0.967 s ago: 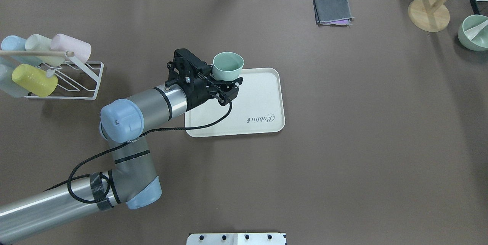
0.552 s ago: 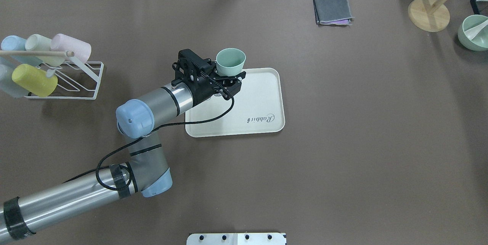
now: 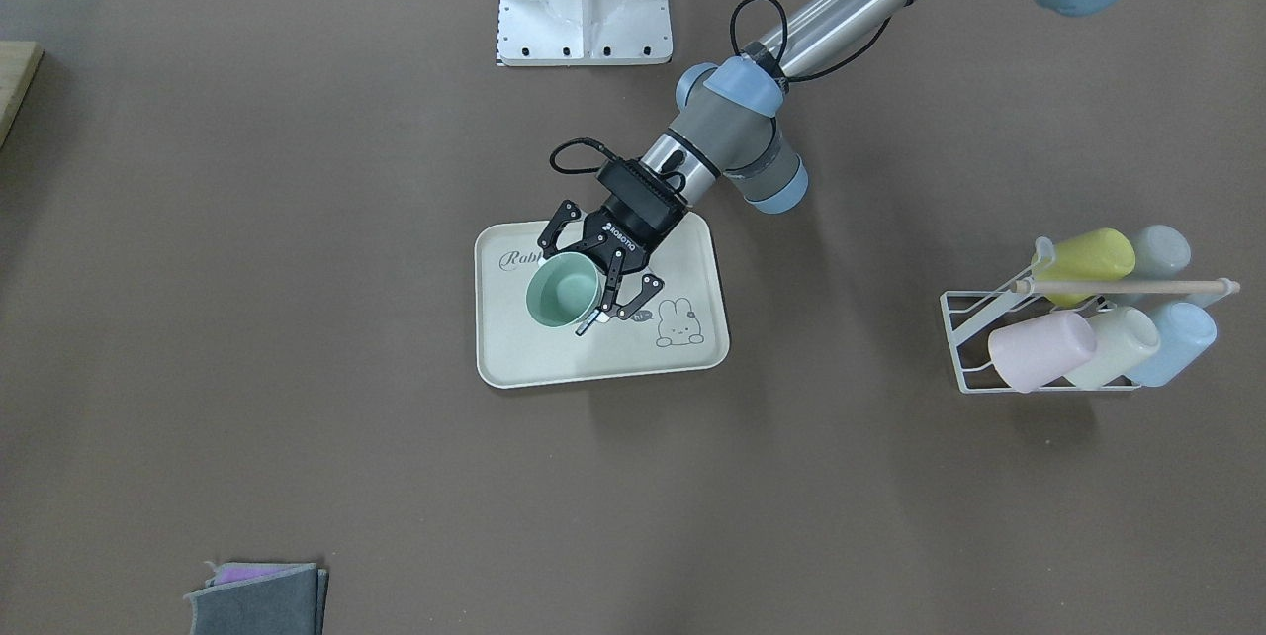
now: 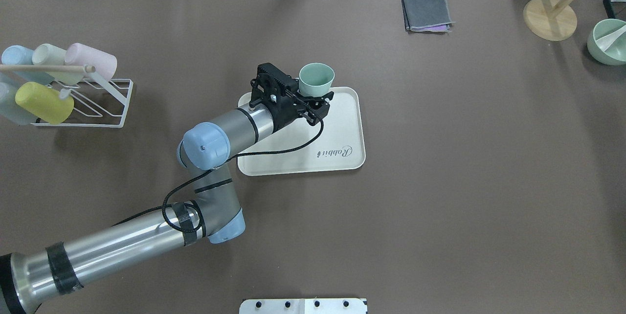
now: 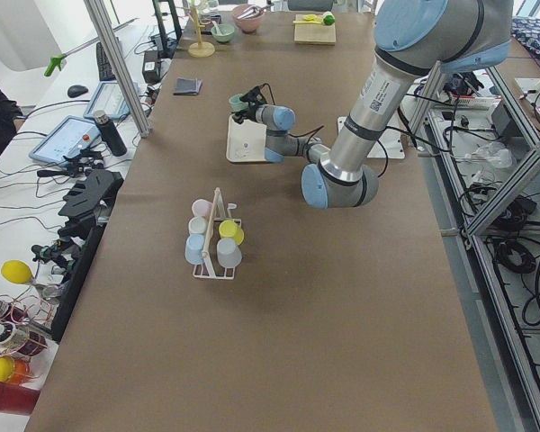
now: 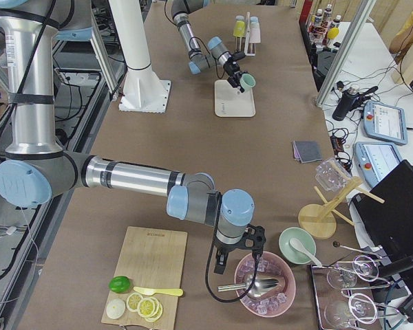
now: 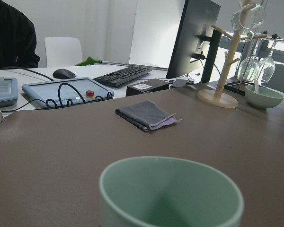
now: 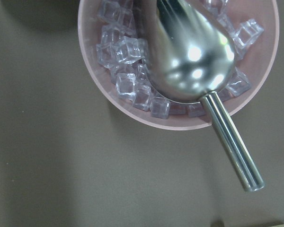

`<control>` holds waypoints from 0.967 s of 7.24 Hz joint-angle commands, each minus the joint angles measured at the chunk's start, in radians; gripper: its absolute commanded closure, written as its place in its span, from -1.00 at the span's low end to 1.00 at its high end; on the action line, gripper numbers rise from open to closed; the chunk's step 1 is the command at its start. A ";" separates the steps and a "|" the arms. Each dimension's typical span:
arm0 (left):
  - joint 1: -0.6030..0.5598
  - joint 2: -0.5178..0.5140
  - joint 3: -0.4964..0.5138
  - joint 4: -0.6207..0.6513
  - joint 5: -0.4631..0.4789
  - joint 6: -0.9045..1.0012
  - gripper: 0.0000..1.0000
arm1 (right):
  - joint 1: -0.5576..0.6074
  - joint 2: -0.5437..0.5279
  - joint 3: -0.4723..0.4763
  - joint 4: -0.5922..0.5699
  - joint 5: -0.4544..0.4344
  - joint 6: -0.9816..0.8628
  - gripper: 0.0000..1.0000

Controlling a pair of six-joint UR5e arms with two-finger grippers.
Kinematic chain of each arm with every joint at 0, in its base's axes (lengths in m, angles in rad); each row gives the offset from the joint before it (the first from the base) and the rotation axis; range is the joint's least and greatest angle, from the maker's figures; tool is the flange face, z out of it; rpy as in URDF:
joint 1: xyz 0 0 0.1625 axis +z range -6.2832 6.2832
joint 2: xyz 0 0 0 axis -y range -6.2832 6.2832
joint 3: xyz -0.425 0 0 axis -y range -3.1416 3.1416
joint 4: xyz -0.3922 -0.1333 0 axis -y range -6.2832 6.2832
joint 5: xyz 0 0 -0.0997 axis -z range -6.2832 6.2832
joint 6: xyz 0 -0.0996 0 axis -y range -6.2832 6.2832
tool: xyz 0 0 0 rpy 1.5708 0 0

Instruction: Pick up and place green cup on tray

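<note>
My left gripper needs to release the green cup on the cream tray [image 3: 576,274], between the printed lettering and the bunny.
The pale mint green cup [image 4: 316,78] is upright, mouth up, in my left gripper [image 4: 315,99], which is shut on the cup's side. The cup hangs over the cream tray [image 4: 340,123], near its far edge. In the front-facing view the cup [image 3: 560,293] shows between the black fingers [image 3: 621,291], over the tray [image 3: 613,358]. The left wrist view shows the cup's rim [image 7: 170,189] close up. My right gripper [image 6: 238,249] hovers by a pink bowl of ice; it is open.
A white wire rack [image 4: 105,103] with several pastel cups stands at the left. A folded grey cloth [image 4: 426,12], a wooden stand [image 4: 550,18] and a green bowl [image 4: 606,42] lie at the far right. A metal scoop [image 8: 194,61] rests in the ice bowl [image 8: 132,116].
My left arm has moved to the right with the green cup, still over the tray's far edge.
</note>
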 commanded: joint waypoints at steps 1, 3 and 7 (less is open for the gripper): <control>0.008 -0.012 0.026 -0.009 -0.003 0.007 1.00 | 0.000 -0.002 -0.001 0.001 0.000 0.003 -1.00; 0.024 -0.007 0.029 -0.009 -0.003 0.008 1.00 | 0.000 -0.002 -0.001 0.001 0.000 0.006 -1.00; 0.068 0.020 0.055 -0.090 0.008 0.112 1.00 | 0.001 -0.002 -0.003 0.001 0.000 0.003 -1.00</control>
